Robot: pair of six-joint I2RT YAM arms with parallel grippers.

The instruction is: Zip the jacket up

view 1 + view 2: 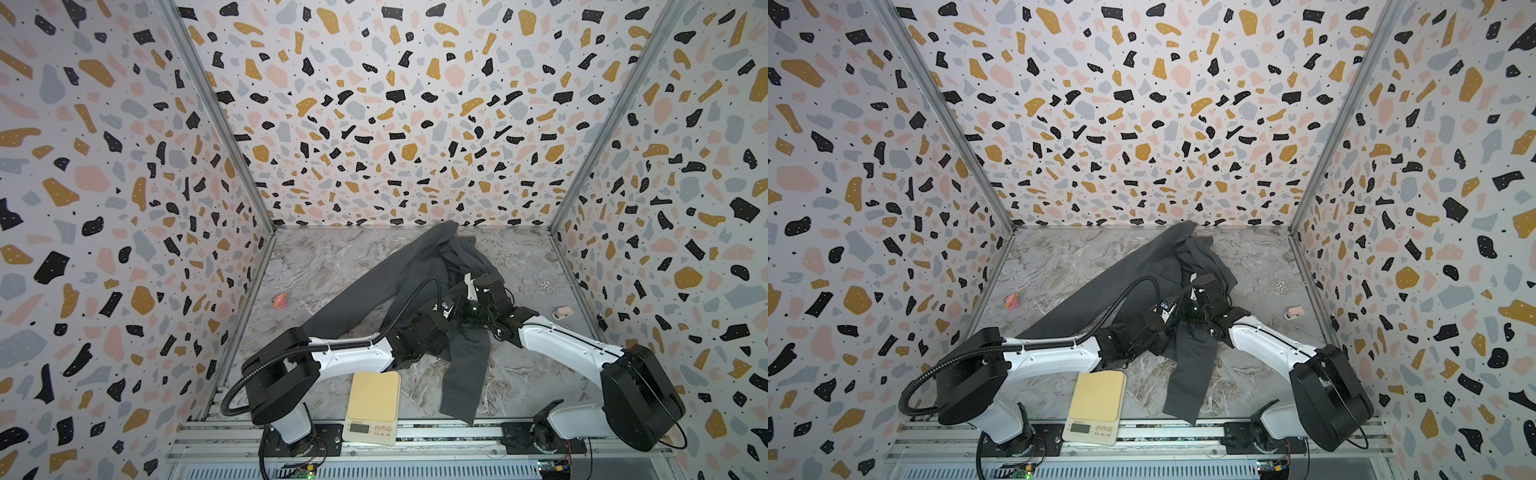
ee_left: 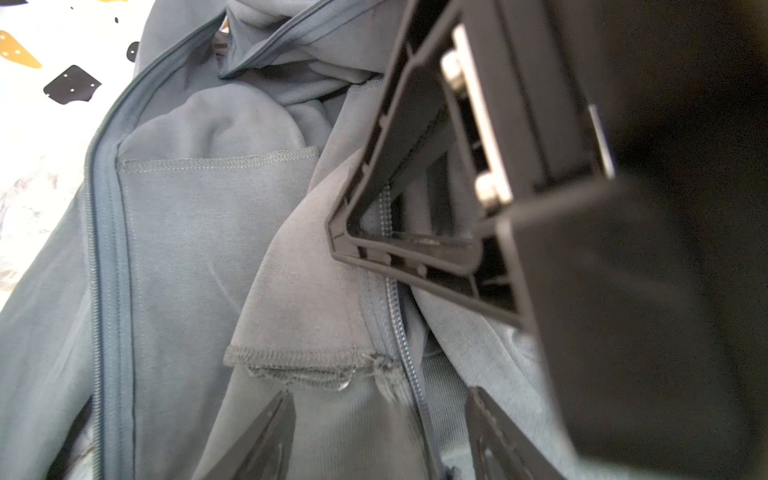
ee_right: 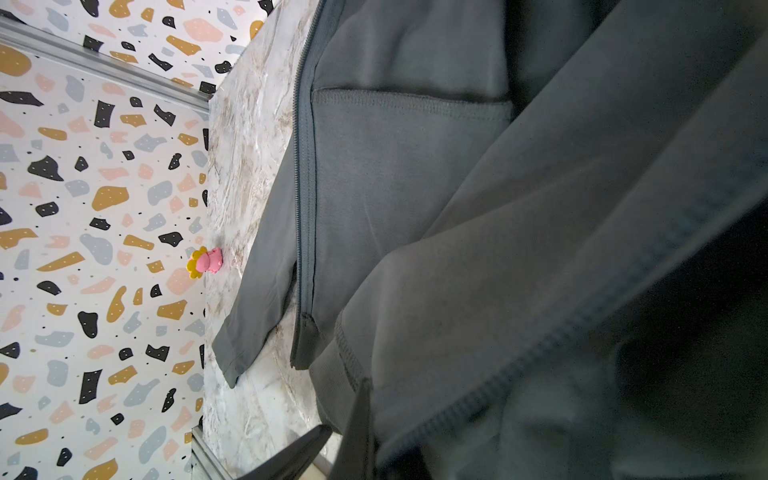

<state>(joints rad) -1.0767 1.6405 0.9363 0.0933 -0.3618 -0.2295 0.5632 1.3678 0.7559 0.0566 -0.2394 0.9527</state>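
The robot's right gripper pinches a fold beside the zipper tape, so its left gripper should take the zipper teeth (image 2: 412, 379) near the frayed hem and pass them across.
The dark grey jacket (image 1: 395, 282) (image 1: 1133, 274) lies unzipped and rumpled across the marble table, with one sleeve trailing toward the front edge. Both grippers meet over its middle. My left gripper (image 2: 380, 395) (image 1: 442, 313) stands open, and a strip of zipper teeth (image 2: 399, 332) near the frayed hem runs between its fingers. The other zipper edge (image 2: 104, 228) (image 3: 303, 187) lies apart along the flat front panel. My right gripper (image 3: 347, 411) (image 1: 463, 305) is shut on a fold of jacket fabric beside the zipper tape. Its black finger (image 2: 415, 187) looms close in the left wrist view.
A cream kitchen scale (image 1: 374, 399) sits at the front edge between the arm bases. A pink and yellow toy (image 1: 279, 300) (image 3: 205, 262) lies by the left wall. A clear object (image 1: 544, 286) and a small pinkish piece (image 1: 563, 312) lie at the right. Patterned walls close three sides.
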